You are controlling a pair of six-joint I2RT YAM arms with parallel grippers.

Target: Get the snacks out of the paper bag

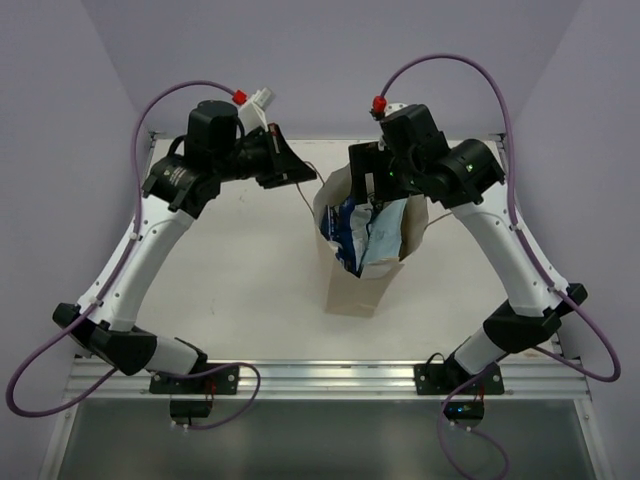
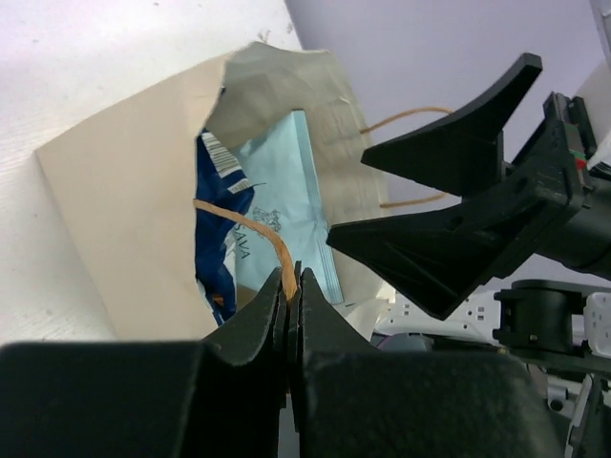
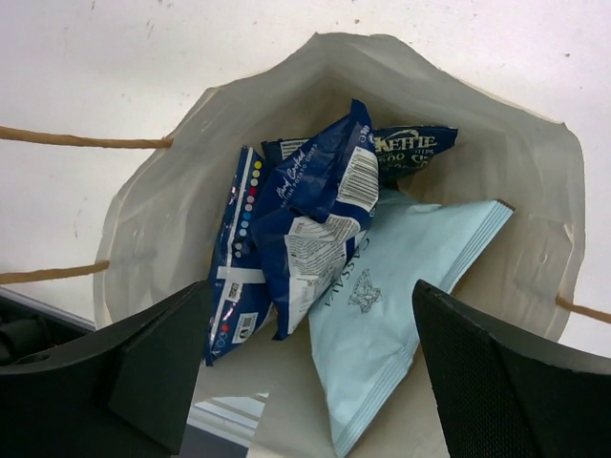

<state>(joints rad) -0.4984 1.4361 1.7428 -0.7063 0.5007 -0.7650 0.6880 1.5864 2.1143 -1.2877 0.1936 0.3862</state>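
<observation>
Next, I close my right gripper on the crumpled middle (image 1: 361, 221) (image 3: 310, 225) of the top dark blue and white packet, beside the light blue packet.
The tan paper bag (image 1: 352, 290) stands mid-table with its mouth open. My left gripper (image 1: 292, 172) is left of the mouth. In the left wrist view it (image 2: 294, 277) is shut on a brown cord handle (image 2: 272, 243) and holds the bag (image 2: 124, 219) open. My right gripper (image 1: 376, 188) hovers over the mouth. In the right wrist view it (image 3: 312, 286) is open and empty above the snacks. Inside lie a light blue packet (image 3: 401, 286) and three dark blue and white packets (image 3: 315, 215), which are also visible from above (image 1: 347, 228).
The white table (image 1: 240, 280) has raised metal rails at its edges. The bag's other cord handle (image 3: 86, 140) sticks out on its right side. Purple cables loop from both arms, and lilac walls enclose the back and sides.
</observation>
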